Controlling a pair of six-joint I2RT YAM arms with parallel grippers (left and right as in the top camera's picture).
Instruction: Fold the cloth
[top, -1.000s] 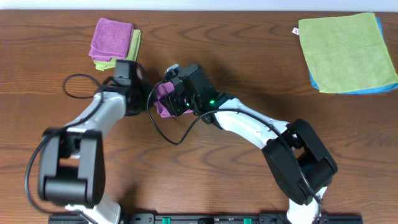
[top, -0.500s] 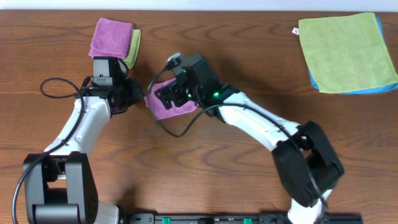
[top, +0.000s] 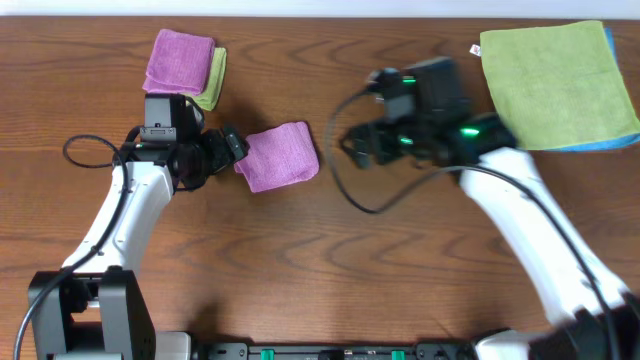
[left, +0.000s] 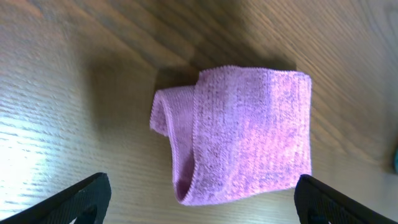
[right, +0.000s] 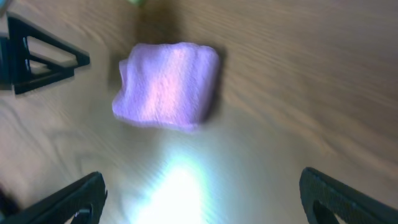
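I need to next close my left gripper on the near corner (left: 189, 194) of the purple cloth between my grippers, where its rolled folded edge ends.
A purple cloth (top: 281, 157) lies folded on the wooden table, with its rolled fold edge toward my left gripper. The left gripper (top: 230, 146) is open just left of it and holds nothing. In the left wrist view the cloth (left: 242, 143) sits in front of the widely spread jaws of the left gripper (left: 202, 204), its near edge level with the fingertips (left: 84, 196). My right gripper (top: 352, 146) hovers open to the right of the cloth, apart from it. In the blurred right wrist view the cloth (right: 166, 84) lies well ahead of the right gripper (right: 202, 199).
A folded purple cloth (top: 182, 66) on a folded green one lies at the back left, close behind the left arm. A flat green cloth on a blue one (top: 556, 84) lies at the back right. A black cable (top: 90, 150) loops beside the left arm.
Both grippers opened and let go of the purple cloth. The right arm drew away to the right, and the left gripper now rests just left of the folded cloth.
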